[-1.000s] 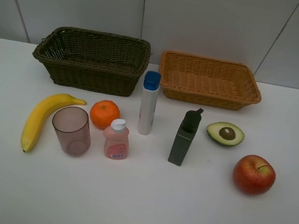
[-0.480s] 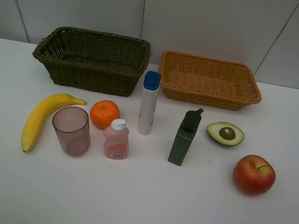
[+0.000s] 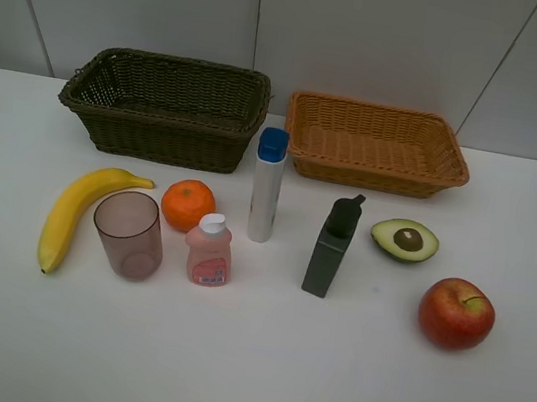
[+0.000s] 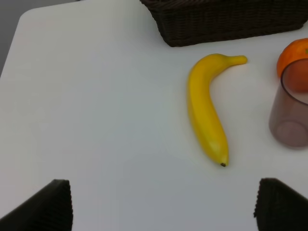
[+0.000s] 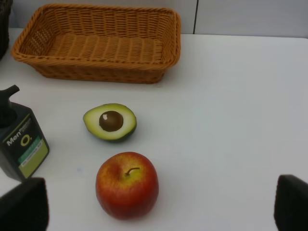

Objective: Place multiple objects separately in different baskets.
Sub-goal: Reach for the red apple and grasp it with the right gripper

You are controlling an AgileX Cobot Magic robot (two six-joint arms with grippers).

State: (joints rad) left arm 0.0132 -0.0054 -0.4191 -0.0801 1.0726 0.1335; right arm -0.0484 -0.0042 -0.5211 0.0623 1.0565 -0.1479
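My right gripper needs to close on the opposite sides of the red apple [image 3: 456, 314] [image 5: 127, 186], the one closest to the avocado half.
On the white table lie a banana [image 3: 75, 213], orange [image 3: 188, 204], pinkish cup [image 3: 129, 234], small pink bottle [image 3: 208, 251], white blue-capped tube [image 3: 267, 186], dark green bottle [image 3: 331, 246], avocado half [image 3: 404, 240] and red apple [image 3: 456, 313]. The dark basket [image 3: 167, 105] and the orange-tan basket [image 3: 376, 144] stand behind them, both empty. My left gripper [image 4: 161, 211] is open and empty, short of the banana [image 4: 206, 108]. My right gripper [image 5: 156, 207] is open and empty, short of the apple [image 5: 127, 184] and avocado [image 5: 110, 121]. Neither gripper shows in the exterior view.
A grey panelled wall [image 3: 374, 35] rises behind the baskets. The table's left edge [image 4: 12, 53] runs near the left gripper. Bare table [image 3: 253, 371] lies in front of the objects.
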